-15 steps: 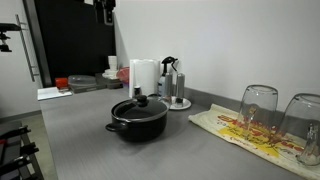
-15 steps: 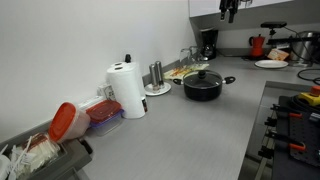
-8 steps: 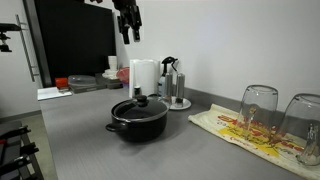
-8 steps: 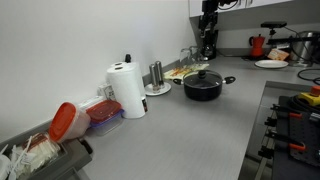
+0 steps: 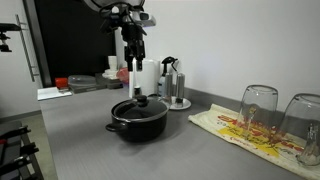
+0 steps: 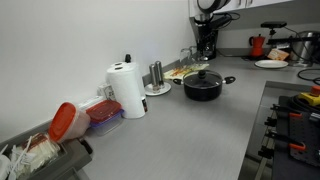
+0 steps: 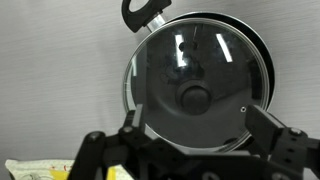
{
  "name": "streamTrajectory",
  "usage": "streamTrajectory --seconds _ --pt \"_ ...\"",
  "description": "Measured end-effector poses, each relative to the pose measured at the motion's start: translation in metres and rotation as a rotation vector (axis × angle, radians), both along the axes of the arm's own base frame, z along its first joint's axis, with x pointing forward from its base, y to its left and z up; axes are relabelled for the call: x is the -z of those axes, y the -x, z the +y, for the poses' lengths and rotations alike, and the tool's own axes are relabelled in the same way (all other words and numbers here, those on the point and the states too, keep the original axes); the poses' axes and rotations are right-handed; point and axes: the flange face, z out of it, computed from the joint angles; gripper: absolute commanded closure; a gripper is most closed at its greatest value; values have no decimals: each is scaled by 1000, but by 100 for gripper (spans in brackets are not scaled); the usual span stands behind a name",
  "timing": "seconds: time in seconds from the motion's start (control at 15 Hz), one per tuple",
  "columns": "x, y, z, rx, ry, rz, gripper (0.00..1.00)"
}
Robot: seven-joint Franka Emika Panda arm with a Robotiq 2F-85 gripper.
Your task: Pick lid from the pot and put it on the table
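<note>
Next, my gripper takes hold of the glass lid's black knob (image 5: 139, 97) (image 7: 195, 99), since lifting by that knob brings the lid up off the pot.
The black pot (image 5: 140, 124) stands on the grey table (image 5: 80, 145), with the glass lid (image 5: 138, 106) and its black knob on top. Both also show in an exterior view, pot (image 6: 203, 90) and lid (image 6: 203, 77). My gripper (image 5: 134, 64) hangs open and empty, well above the lid and apart from it; it also shows over the pot in an exterior view (image 6: 207, 52). In the wrist view the lid (image 7: 225, 60) fills the middle, one pot handle (image 7: 143, 12) at the top, and my open gripper (image 7: 197, 122) frames the lid's lower edge.
A white paper towel roll (image 5: 145, 75) and two silver mills (image 5: 177, 100) are behind the pot. Two upturned glasses (image 5: 258, 108) stand on a patterned cloth (image 5: 232, 128). Red-lidded containers (image 6: 66, 120) sit near the wall. A black equipment cart (image 6: 292, 115) borders the table.
My arm has come down from the top of the picture to hang over the pot. The gripper stays open. Pot and lid have not moved.
</note>
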Motion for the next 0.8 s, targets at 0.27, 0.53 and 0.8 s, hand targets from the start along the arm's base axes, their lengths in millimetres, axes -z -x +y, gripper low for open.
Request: streamTrajectory --seconds 0.27,0.53,0.8 --pt "25 -19 -1 13 5 30 0" --pt "44 -33 0 14 7 71 0" --pt "65 -36 -3 22 6 126 0"
